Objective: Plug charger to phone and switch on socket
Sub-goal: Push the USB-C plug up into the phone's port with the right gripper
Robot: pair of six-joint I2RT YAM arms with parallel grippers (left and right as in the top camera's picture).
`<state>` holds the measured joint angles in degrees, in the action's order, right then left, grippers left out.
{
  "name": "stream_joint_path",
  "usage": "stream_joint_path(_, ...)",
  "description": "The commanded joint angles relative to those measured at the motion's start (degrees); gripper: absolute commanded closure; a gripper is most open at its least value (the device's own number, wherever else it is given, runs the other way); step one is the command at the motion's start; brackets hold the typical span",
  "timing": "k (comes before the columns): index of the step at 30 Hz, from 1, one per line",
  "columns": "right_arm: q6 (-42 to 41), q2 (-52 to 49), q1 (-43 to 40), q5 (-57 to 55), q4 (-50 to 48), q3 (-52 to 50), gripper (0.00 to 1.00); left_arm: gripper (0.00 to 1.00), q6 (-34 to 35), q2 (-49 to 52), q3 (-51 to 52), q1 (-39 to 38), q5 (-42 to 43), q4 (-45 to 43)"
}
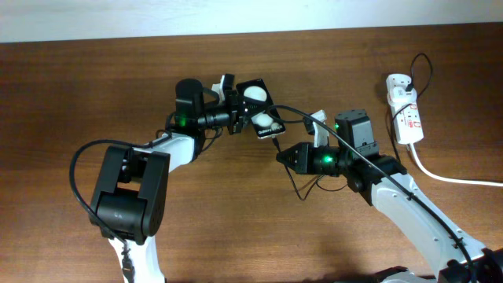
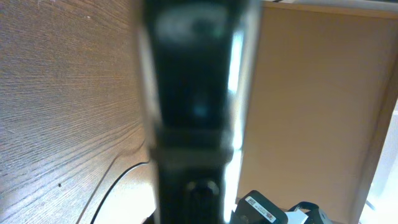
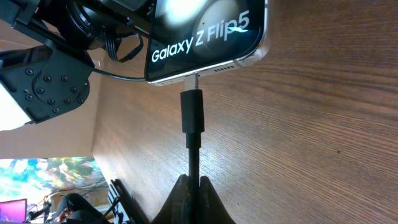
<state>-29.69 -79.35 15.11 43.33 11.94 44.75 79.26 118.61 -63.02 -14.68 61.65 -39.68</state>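
Note:
The black phone will be set down by my left gripper flat on the bare table (image 1: 251, 151) between my grippers, with its charger cable toward me.
The black phone (image 1: 259, 108), with two white round blobs on its face, is held tilted above the table by my left gripper (image 1: 236, 110), which is shut on its edge. In the left wrist view the phone (image 2: 193, 106) fills the middle as a dark blur. My right gripper (image 1: 281, 154) is shut on the charger's black cable (image 3: 193, 155) just behind the plug (image 3: 191, 112). The plug's metal tip touches the port in the phone's bottom edge (image 3: 205, 68), which reads "Galaxy Z Flip5". The white socket strip (image 1: 404, 110) lies at the far right, with the white adapter (image 1: 398, 82) at its far end.
The thick white cord (image 1: 448, 177) runs from the strip off the right edge. The black charger cable (image 1: 314, 126) runs beneath my right arm and along the table by the strip. A light wall borders the table's far edge.

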Motion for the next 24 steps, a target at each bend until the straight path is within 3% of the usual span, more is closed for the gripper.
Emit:
stream_joint_path(1,-0.4,-0.3,0.2,-0.7,-0.4,-0.3,0.96,1.00,-0.9,-0.2,-1.3,-0.7,1.7,-0.4)
stream_joint_path(24,-4.9,-0.3,0.2,-4.9,-0.3,-0.3,0.96,1.00,-0.9,-0.2,-1.3,-0.7,1.9,-0.4)
